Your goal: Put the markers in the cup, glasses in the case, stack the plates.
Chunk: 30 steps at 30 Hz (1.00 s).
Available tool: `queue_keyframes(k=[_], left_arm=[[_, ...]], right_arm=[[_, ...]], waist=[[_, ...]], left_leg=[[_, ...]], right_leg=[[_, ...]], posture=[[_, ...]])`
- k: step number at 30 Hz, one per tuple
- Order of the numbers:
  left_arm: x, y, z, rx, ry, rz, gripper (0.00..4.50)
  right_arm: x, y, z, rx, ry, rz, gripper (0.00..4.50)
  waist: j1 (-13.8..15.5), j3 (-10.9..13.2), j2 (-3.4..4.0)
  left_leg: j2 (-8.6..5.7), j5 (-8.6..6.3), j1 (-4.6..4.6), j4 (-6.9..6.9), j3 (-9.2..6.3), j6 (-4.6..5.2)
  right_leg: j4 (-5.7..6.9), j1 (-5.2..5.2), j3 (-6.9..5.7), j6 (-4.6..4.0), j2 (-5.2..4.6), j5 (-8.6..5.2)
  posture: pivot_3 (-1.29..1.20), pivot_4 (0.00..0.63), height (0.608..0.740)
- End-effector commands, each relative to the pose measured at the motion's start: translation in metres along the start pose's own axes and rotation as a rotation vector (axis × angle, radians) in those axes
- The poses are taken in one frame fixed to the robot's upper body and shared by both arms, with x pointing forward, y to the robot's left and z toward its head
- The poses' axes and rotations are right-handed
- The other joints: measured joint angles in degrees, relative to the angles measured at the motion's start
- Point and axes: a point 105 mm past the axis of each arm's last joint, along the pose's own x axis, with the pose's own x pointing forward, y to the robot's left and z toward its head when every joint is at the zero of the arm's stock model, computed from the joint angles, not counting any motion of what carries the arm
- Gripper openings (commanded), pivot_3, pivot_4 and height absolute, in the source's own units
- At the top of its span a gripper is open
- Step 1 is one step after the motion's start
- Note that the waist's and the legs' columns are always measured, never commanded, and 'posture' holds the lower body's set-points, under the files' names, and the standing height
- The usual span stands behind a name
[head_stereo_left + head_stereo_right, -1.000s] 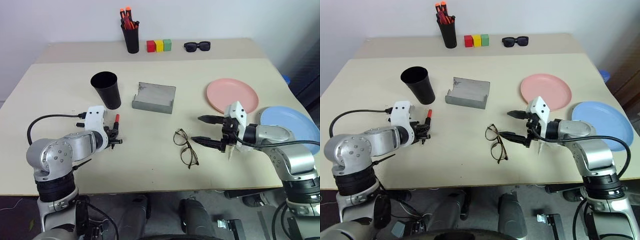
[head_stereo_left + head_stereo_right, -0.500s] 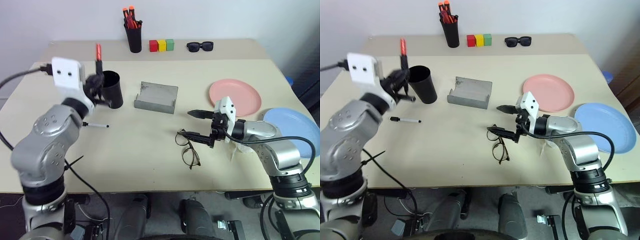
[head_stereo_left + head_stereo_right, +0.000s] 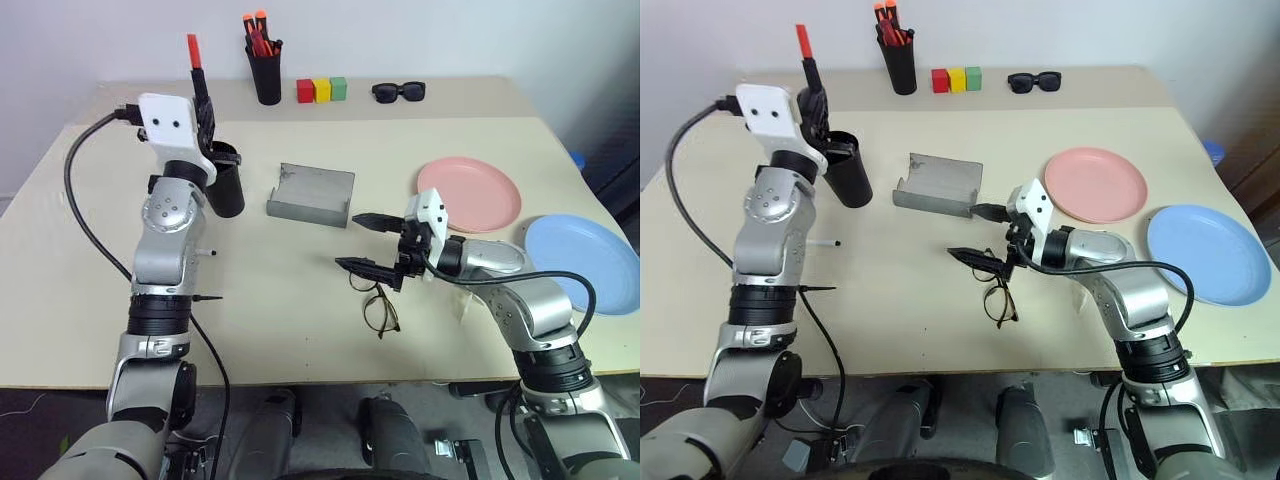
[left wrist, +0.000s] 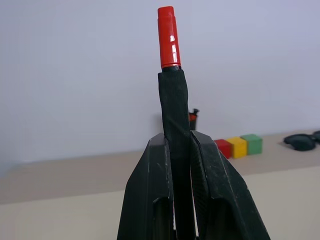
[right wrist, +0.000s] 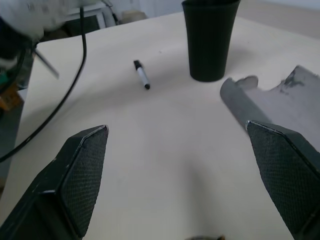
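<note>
The red-capped marker, now upright just above the cup's near rim, will be let go by my left gripper inside the black cup (image 3: 232, 164), against the side nearest the grey case.
My left gripper (image 3: 205, 112) is shut on the red-capped marker (image 4: 167, 37) and holds it upright, cap up, just above the near rim of the black cup (image 3: 228, 188). On the table beside my left arm lies the black and white marker (image 5: 141, 75). Over the table's middle my right gripper (image 3: 348, 240) stands open, its lower finger just over the top rim of the wire-rimmed glasses (image 3: 378, 302). Beyond the glasses the grey case (image 3: 312, 193) lies open. The pink plate (image 3: 470, 193) and the blue plate (image 3: 580, 255) lie side by side at the right, unstacked.
At the back stand a black pen holder (image 3: 264, 72) with orange-capped pens, three coloured blocks (image 3: 320, 90) and black sunglasses (image 3: 398, 92). A black cable (image 3: 95, 215) loops out from my left wrist.
My left arm has lifted the red-capped marker off the table and turned it upright by the cup. My right gripper has moved left, over the glasses.
</note>
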Motion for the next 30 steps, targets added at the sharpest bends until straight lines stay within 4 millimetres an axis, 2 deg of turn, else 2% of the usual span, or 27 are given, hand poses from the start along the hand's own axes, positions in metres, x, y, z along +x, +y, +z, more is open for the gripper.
queue_keyframes(k=[1, 10, 16, 30], left_arm=[[0.007, 0.005, 0.017, -0.007, -0.087, 0.024, 0.03], [0.003, 0.01, -0.002, 0.028, -0.098, 0.074, 0.03], [0.0, 0.012, -0.012, 0.017, -0.094, 0.097, 0.03], [-0.005, 0.013, -0.02, 0.016, -0.078, 0.116, 0.03]], right_arm=[[0.001, 0.004, 0.016, -0.037, -0.044, 0.012, 4.5], [0.006, 0.001, 0.019, -0.03, -0.075, -0.006, 4.5], [0.013, -0.011, 0.029, -0.022, -0.145, -0.085, 4.5], [0.019, -0.012, 0.045, -0.039, -0.193, -0.121, 4.5]], waist=[[0.0, 0.0, 0.0], [0.0, 0.0, 0.0], [-0.1, 0.0, 0.0], [-0.2, 0.0, 0.0]], left_leg=[[-0.01, 0.0, 0.0, 0.0, -0.01, 0.0], [-0.07, 0.01, 0.0, 0.01, -0.04, 0.01], [-0.08, 0.01, 0.0, 0.02, -0.06, 0.01], [-0.13, 0.01, 0.01, 0.03, -0.09, 0.02]], right_leg=[[0.0, 0.0, 0.0, 0.01, 0.0, 0.01], [0.06, 0.0, 0.0, 0.08, -0.02, 0.05], [0.08, 0.0, 0.0, 0.11, -0.02, 0.06], [0.12, 0.0, 0.0, 0.15, -0.02, 0.09]], posture=[[0.0, 0.15, 0.74], [0.0, 0.15, 0.74], [0.0, 0.15, 0.74], [0.0, 0.15, 0.74]])
